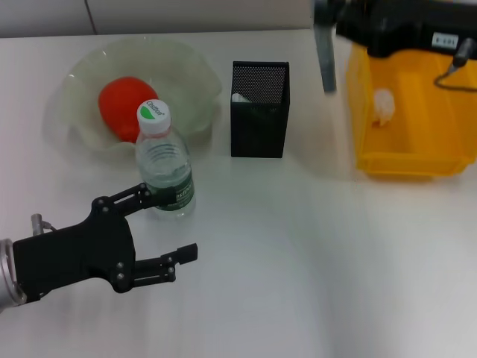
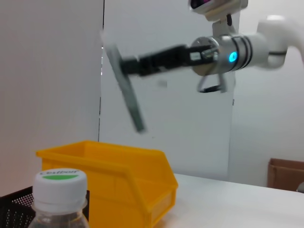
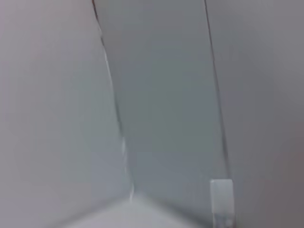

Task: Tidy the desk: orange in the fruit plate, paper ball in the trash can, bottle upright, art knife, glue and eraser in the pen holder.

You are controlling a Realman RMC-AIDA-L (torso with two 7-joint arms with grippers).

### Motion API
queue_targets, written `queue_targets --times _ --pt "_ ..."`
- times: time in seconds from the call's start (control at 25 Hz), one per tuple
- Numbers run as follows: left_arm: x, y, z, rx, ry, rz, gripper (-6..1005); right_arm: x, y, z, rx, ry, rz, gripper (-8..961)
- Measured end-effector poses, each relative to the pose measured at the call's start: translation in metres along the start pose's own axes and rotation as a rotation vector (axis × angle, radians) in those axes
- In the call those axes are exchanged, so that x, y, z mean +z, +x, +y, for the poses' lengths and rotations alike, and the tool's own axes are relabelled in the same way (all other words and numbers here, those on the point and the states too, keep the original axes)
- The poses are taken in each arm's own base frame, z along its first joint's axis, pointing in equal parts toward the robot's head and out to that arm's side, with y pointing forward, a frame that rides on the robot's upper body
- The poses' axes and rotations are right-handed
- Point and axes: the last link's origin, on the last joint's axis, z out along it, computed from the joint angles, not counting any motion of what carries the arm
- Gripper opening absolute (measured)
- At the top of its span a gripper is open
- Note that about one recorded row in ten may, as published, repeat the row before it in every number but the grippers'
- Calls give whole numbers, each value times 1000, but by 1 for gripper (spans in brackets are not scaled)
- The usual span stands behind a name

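Note:
My right gripper is holding the art knife. It will let go of the knife inside the pen holder (image 1: 273, 82), on the holder's side nearer the yellow trash bin.
The orange (image 1: 123, 104) lies in the pale green fruit plate (image 1: 190, 71) at the back left. The clear bottle (image 1: 164, 168) with a white cap stands upright just in front of the plate; its cap shows in the left wrist view (image 2: 59, 185). My left gripper (image 1: 168, 224) is open and empty, held above the table near the bottle. My right gripper (image 1: 339, 22) is raised at the back right, shut on the grey art knife (image 1: 325, 56), which hangs down between the black mesh pen holder (image 1: 258, 123) and the yellow trash bin (image 1: 406, 160). The paper ball (image 1: 382, 106) lies in the bin.
Something white (image 1: 240, 97) lies inside the pen holder; I cannot tell what it is. The left wrist view shows the right gripper (image 2: 130, 66) holding the knife (image 2: 127, 95) above the yellow bin (image 2: 118, 180). A wall fills the right wrist view.

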Motion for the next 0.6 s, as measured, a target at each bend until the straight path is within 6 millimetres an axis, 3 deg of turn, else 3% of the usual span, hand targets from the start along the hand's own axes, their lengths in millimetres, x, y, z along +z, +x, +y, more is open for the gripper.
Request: queue_targets --times 0.16,0.2,0.24,0.28,0.32,0.48,0.6 --pt "1 0 0 0 -4 -1 842 14 16 -14 -47 7 -107 139" --pt "1 0 0 0 -4 -1 842 28 28 -21 -72 5 -127 138" --pt "1 0 0 0 -4 -1 842 28 28 -21 -72 5 -127 138" --pt "2 0 0 1 -5 -1 842 44 39 -25 -76 -1 -121 138" --pt "2 0 0 1 -5 -1 842 44 39 -25 -76 -1 -121 138" --pt "3 1 -1 6 -9 -1 842 81 57 -30 -97 21 -50 137" --pt "3 1 -1 6 -9 -1 842 90 64 -29 -113 25 -20 135"
